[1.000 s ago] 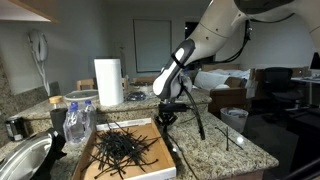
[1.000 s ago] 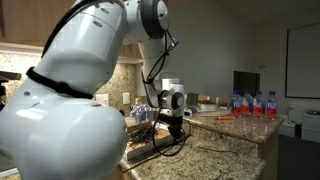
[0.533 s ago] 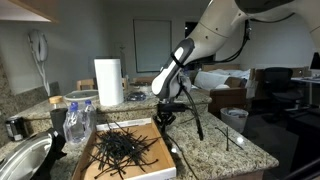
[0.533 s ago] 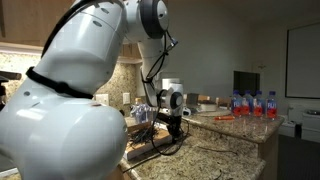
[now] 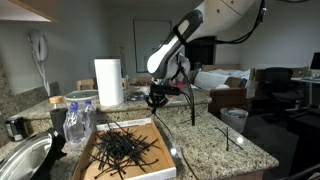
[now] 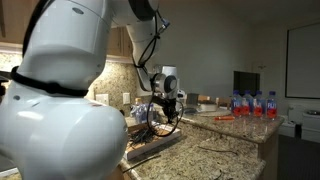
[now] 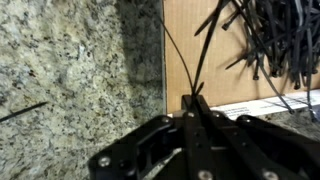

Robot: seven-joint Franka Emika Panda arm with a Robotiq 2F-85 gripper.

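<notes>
My gripper needs to let go of the thin black ties on the heap of zip ties in the cardboard tray (image 5: 123, 147) (image 7: 292, 32).
My gripper (image 5: 155, 101) hangs above the far edge of a cardboard tray (image 5: 163, 134) that holds a heap of black zip ties (image 5: 125, 148). In the wrist view the jaws stand closed, and the gripper (image 7: 195, 100) pinches thin black ties (image 7: 180, 55) that trail over the tray's brown floor (image 7: 200, 35). The heap of ties (image 7: 275, 40) lies at the upper right there. In an exterior view a long held tie (image 5: 192, 110) dangles beside the gripper. In an exterior view the gripper (image 6: 170, 108) hovers over the tray's end.
A granite counter (image 5: 210, 150) bears the tray; a loose tie (image 5: 232, 135) lies on it and also shows in the wrist view (image 7: 22, 112). A paper towel roll (image 5: 108, 82), water bottles (image 5: 75, 120) and a metal pot lid stand nearby. More bottles (image 6: 250, 104) stand farther off.
The gripper has risen and shifted a little away from the counter's middle, carrying the pinched ties up from the counter, towards the tray; the arm above has swung upward.
</notes>
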